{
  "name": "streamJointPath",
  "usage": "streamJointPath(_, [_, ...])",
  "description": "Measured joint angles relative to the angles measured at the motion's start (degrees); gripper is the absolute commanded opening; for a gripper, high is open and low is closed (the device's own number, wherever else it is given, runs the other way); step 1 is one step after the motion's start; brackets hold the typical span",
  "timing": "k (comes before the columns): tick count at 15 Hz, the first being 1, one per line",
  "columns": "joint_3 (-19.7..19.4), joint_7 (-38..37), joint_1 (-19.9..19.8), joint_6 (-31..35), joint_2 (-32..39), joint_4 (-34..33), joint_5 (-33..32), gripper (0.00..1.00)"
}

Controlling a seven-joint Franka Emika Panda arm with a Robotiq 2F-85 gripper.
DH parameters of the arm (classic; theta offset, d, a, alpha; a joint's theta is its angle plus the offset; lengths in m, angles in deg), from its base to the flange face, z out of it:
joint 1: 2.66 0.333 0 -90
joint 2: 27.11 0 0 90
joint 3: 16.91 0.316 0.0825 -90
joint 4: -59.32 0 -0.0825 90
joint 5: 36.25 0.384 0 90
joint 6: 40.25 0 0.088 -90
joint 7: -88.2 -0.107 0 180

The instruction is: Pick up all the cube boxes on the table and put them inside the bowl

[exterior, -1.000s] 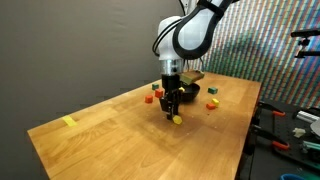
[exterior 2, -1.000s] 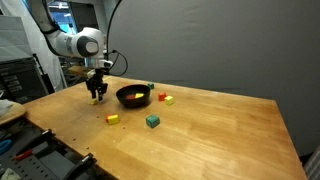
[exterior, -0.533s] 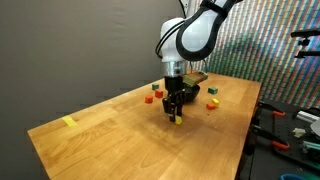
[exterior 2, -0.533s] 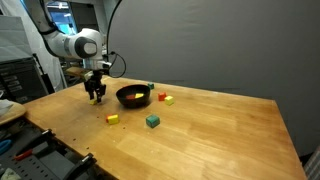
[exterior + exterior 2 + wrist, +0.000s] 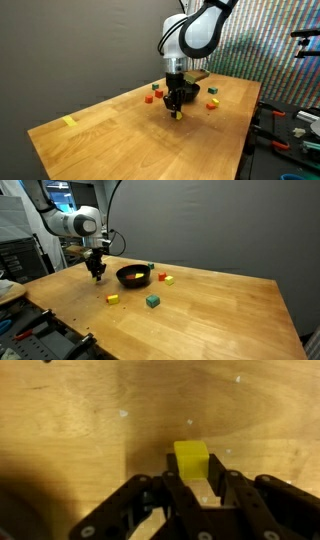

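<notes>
The yellow cube will come out of my gripper's hold as I release it near the middle of the black bowl (image 5: 184,90).
In the wrist view my gripper (image 5: 192,464) is shut on a yellow cube (image 5: 190,454), with a finger against each side. In an exterior view the gripper (image 5: 175,112) hangs just over the table (image 5: 110,145) with that cube (image 5: 176,115) at its tips, in front of the black bowl (image 5: 190,93). More cubes lie round the bowl: red (image 5: 147,99), orange (image 5: 155,90), green (image 5: 212,90) and yellow (image 5: 211,103). From another side, the gripper (image 5: 97,276) is left of the bowl (image 5: 133,276), with a yellow cube (image 5: 113,299) and a green cube (image 5: 152,301) in front of the bowl and a red one (image 5: 167,278) beside it.
A flat yellow strip (image 5: 69,122) lies near one corner of the table. Benches with tools and cables stand past the table's edges (image 5: 290,135) (image 5: 30,330). A dark curtain hangs behind the table.
The jaws have closed on the yellow cube. The gripper has risen a little with the cube in it.
</notes>
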Motion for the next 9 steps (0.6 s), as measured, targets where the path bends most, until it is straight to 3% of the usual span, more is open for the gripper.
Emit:
streamJointPath(6, [-7.3, -6.7, -1.5, 4.7, -13.8, 7.4, -3.1, 0.08])
streamJointPath(9, [-11.4, -12.0, -3.9, 4.8, -15.8, 8.2, -8.0, 0.08])
